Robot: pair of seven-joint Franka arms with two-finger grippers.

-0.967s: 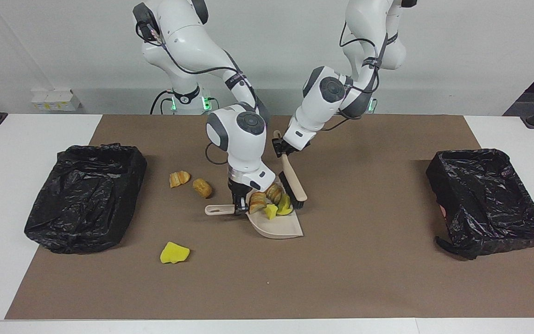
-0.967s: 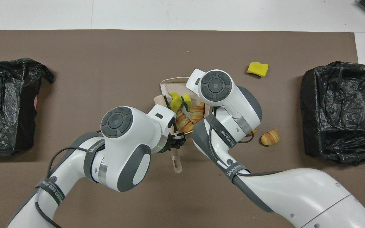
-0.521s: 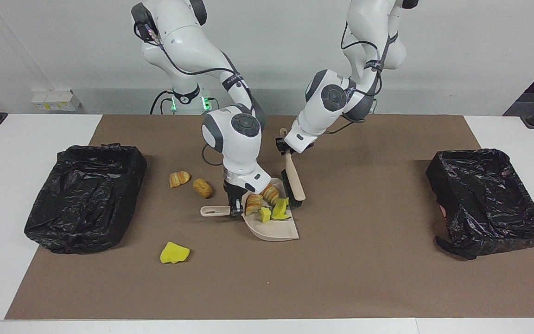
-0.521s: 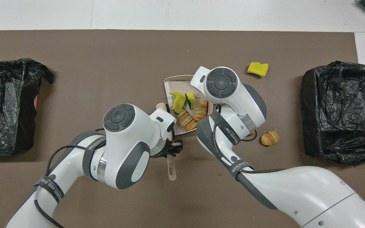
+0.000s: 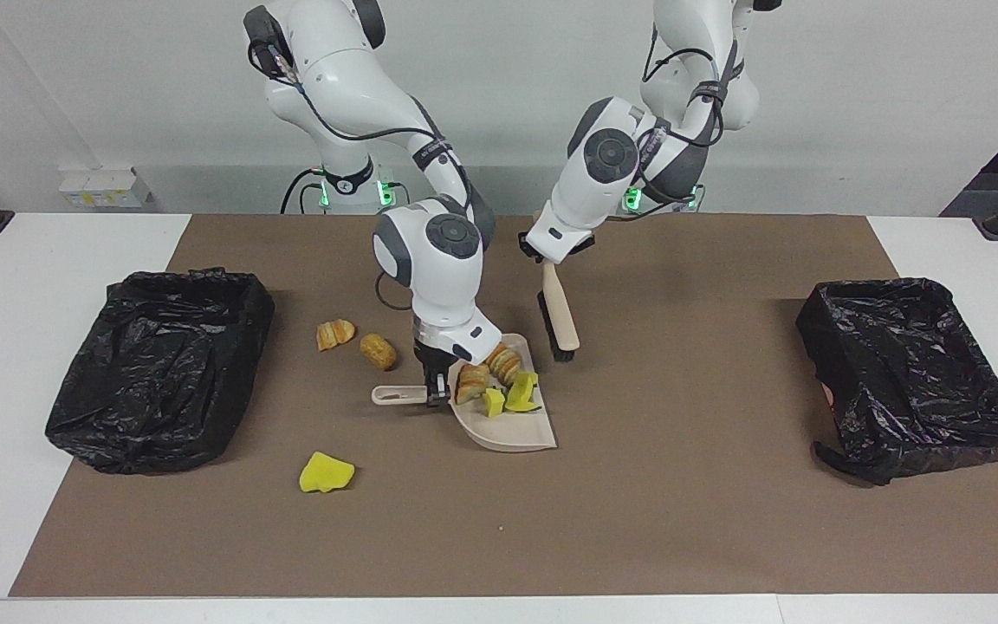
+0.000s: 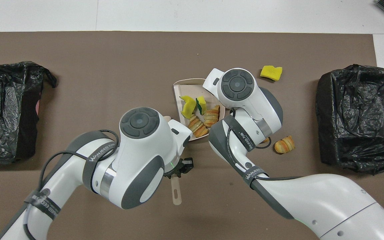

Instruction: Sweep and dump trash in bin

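Observation:
My left gripper will release the brush on the brown mat (image 6: 175, 193) between my arms, nearer to me than the beige dustpan.
The beige dustpan (image 5: 508, 431) (image 6: 188, 85) rests on the brown mat, and my right gripper (image 5: 436, 392) is shut on its handle (image 5: 397, 395). Inside lie pieces of trash: two bread lumps (image 5: 473, 380) (image 6: 212, 115) and yellow-green sponge bits (image 5: 522, 392) (image 6: 188, 107). My left gripper (image 5: 546, 256) (image 6: 179, 167) is shut on the brush (image 5: 559, 315), which hangs tilted beside the pan, nearer to the robots. Loose trash lies toward the right arm's end: two bread lumps (image 5: 335, 333) (image 5: 379, 351) (image 6: 284, 144) and a yellow sponge (image 5: 326, 473) (image 6: 271, 72).
A bin lined with a black bag (image 5: 161, 364) (image 6: 355, 116) stands at the right arm's end of the mat. A second black-lined bin (image 5: 906, 373) (image 6: 8, 106) stands at the left arm's end. White table borders the mat.
My left gripper has drawn the brush up and back toward the robots, away from the trash in the pan. The dustpan has shifted slightly toward the right arm's end.

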